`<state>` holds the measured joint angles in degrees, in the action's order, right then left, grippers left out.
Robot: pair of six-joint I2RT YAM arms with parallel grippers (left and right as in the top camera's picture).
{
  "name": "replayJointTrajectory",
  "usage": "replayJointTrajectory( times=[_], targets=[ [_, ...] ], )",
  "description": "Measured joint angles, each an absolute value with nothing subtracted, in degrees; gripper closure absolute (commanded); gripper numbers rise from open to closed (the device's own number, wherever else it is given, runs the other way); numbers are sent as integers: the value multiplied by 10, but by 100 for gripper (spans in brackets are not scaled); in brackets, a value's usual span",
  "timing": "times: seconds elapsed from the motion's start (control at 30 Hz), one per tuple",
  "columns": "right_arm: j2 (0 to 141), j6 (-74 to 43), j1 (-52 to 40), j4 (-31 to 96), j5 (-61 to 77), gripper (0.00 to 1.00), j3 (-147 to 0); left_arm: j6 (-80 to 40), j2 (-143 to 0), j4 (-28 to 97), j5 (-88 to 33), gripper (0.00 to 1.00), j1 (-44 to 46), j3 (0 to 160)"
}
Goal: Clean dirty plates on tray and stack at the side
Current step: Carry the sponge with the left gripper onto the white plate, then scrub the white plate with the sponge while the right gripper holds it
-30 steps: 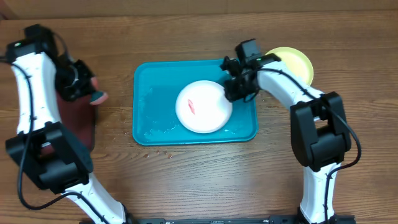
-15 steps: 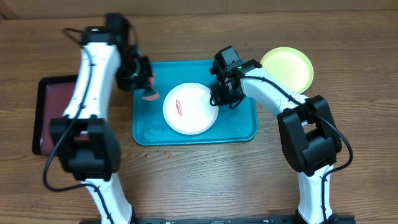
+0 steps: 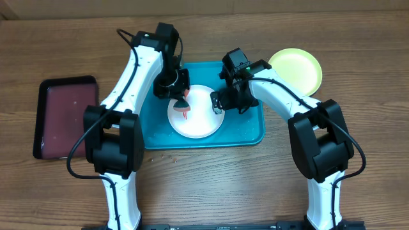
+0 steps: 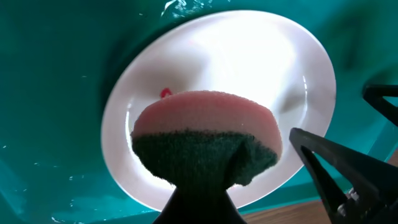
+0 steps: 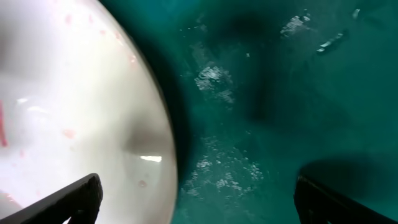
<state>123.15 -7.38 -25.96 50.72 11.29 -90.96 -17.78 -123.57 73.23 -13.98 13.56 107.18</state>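
The smeared plate lies loose under the sponge; next my right gripper grips the plate's rim [image 3: 223, 118] to steady it before my left gripper scrubs.
A white plate [image 3: 199, 118] with a red smear lies in the turquoise tray [image 3: 153, 131]. My left gripper [image 3: 181, 94] is shut on a pink sponge with a green scouring side [image 4: 208, 140], which hangs just over the plate's [image 4: 236, 62] left part, by the smear. My right gripper [image 3: 219, 102] stands open at the plate's right rim; in the right wrist view the gripper [image 5: 199, 202] straddles that rim, with one finger over the plate [image 5: 68, 93] and the other over the wet tray floor [image 5: 280, 93]. A yellow-green plate [image 3: 295, 69] rests on the table right of the tray.
A black-rimmed maroon tray [image 3: 67, 118] sits at the far left of the wooden table. Water droplets dot the turquoise tray's floor, and small crumbs lie on the table in front of the tray. The two arms stand close together over the tray's middle.
My left arm has swung right from the maroon tray to above the white plate, carrying the sponge. The right gripper has opened and let go of the plate's rim after sliding the plate left.
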Motion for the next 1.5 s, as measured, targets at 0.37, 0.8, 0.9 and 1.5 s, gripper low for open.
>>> replayJointTrajectory(
  times=[0.37, 0.8, 0.9, 1.5],
  targets=[
    [1233, -111, -259, 497, 167, 61, -906, -178, -1237, 731, -140, 96, 142, 1072],
    [1233, -189, -260, 517, 100, 92, -904, -180, -1237, 709, -140, 96, 157, 1068],
    [1233, -194, -260, 517, 97, 92, -904, -200, -1237, 663, -139, 96, 179, 1040],
    [1233, -195, -261, 517, 99, 92, -904, -288, -1223, 543, -20, 96, 217, 888]
  ],
)
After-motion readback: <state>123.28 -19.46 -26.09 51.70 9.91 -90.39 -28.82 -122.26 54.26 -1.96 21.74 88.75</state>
